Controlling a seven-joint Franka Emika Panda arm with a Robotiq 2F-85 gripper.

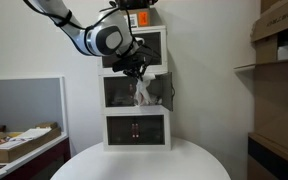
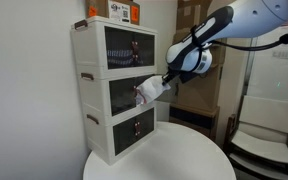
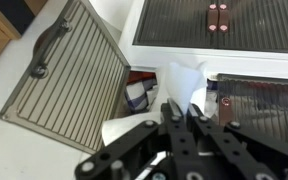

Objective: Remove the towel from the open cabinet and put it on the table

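My gripper is to let go of the white towel on the middle of the round white table (image 1: 146, 172), out from the cabinet.
The white towel (image 1: 142, 93) hangs from my gripper (image 1: 137, 72) just in front of the open middle compartment of the tall white cabinet (image 1: 137, 130). It also shows in the other exterior view, towel (image 2: 149, 90), gripper (image 2: 167, 79), cabinet (image 2: 96, 100). In the wrist view my gripper (image 3: 183, 108) is shut on a pinched fold of the towel (image 3: 182, 80). The compartment's dark glass door (image 3: 69, 75) stands swung open. The round white table (image 1: 144, 162) lies below, also in the other exterior view (image 2: 174, 155). A red stripe shows on the towel.
A blue-and-white checked cloth (image 3: 136, 96) lies inside the open compartment. A cluttered desk with a grey partition (image 1: 24, 110) stands to one side, brown shelving with cardboard boxes (image 1: 279, 50) to the other. A chair (image 2: 264, 135) stands near the table.
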